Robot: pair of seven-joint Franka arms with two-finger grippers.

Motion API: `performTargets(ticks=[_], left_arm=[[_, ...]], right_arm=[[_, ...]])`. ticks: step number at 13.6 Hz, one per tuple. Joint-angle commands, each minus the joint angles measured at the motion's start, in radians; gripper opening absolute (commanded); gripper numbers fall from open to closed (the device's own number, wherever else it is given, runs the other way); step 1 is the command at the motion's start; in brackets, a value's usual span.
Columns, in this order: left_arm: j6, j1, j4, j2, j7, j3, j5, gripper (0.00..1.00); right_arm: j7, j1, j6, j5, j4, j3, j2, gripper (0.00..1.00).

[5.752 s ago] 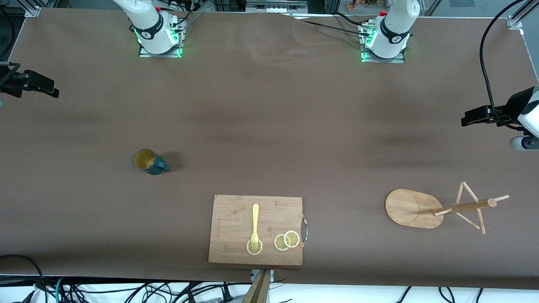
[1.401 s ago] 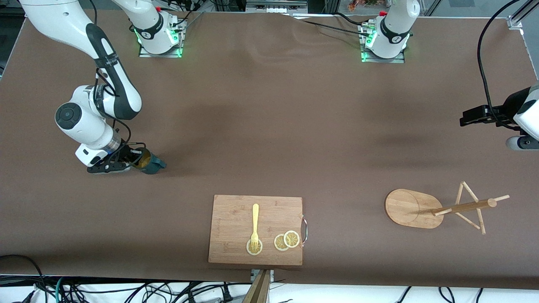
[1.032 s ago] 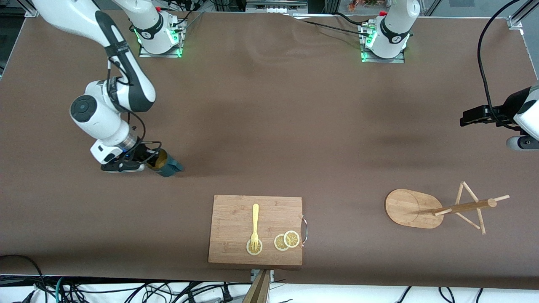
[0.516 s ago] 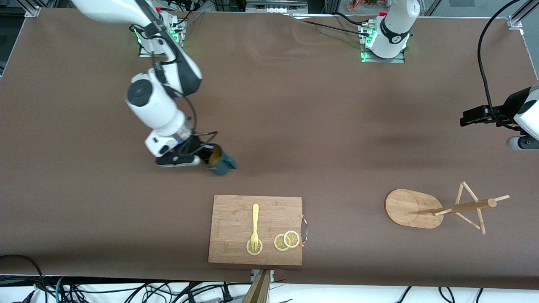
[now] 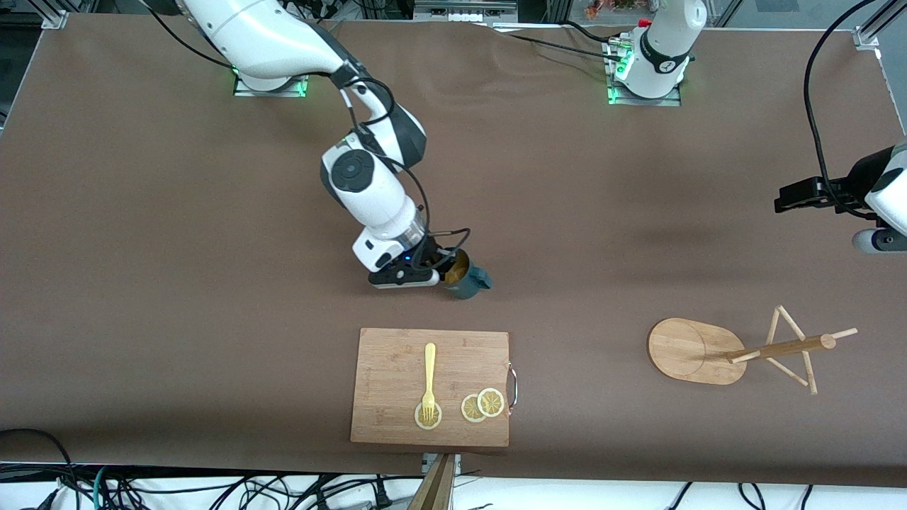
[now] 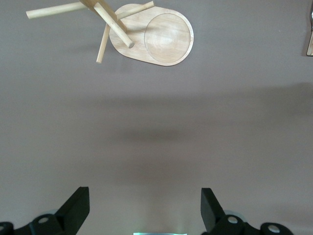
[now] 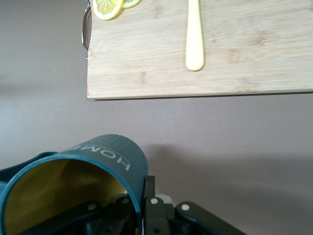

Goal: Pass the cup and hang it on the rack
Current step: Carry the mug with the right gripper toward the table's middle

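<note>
The robot's right gripper should set the dark teal cup down on the brown cloth [image 5: 489,287] [image 7: 115,162] just past the cutting board's corner at the handle end.
The dark teal cup [image 5: 464,278] with its yellowish inside is gripped by its rim in my right gripper [image 5: 445,271], over the middle of the table. In the right wrist view the cup [image 7: 98,166] fills the lower corner, its wall pinched between the fingers [image 7: 149,188]. The bamboo rack [image 5: 744,349] stands upright toward the left arm's end of the table, its oval base flat on the table and its post and pegs raised. My left gripper [image 5: 797,196] waits open and empty at that end; the left wrist view shows the rack [image 6: 146,32].
A rectangular bamboo cutting board [image 5: 397,368] lies nearer the front camera than the cup, carrying a yellow fork [image 5: 429,379] and lemon slices [image 5: 482,405]. The board [image 7: 220,54] also shows in the right wrist view. Brown cloth covers the table.
My right arm came in, shut on the cup's rim and carried it from the right arm's end of the table toward the middle. The left arm has not moved.
</note>
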Motion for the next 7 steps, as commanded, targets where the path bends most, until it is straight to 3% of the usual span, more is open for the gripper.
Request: performTargets(ticks=[1, 7], left_arm=[[-0.013, -0.004, 0.031, 0.013, -0.009, 0.005, 0.023, 1.00], [-0.013, 0.006, 0.033, 0.013, -0.009, 0.008, 0.023, 1.00]], right_arm=[[0.033, 0.112, -0.112, -0.020, 0.097, -0.091, 0.032, 0.00], [0.035, 0.194, -0.120, -0.084, 0.219, -0.125, 0.149, 0.00]])
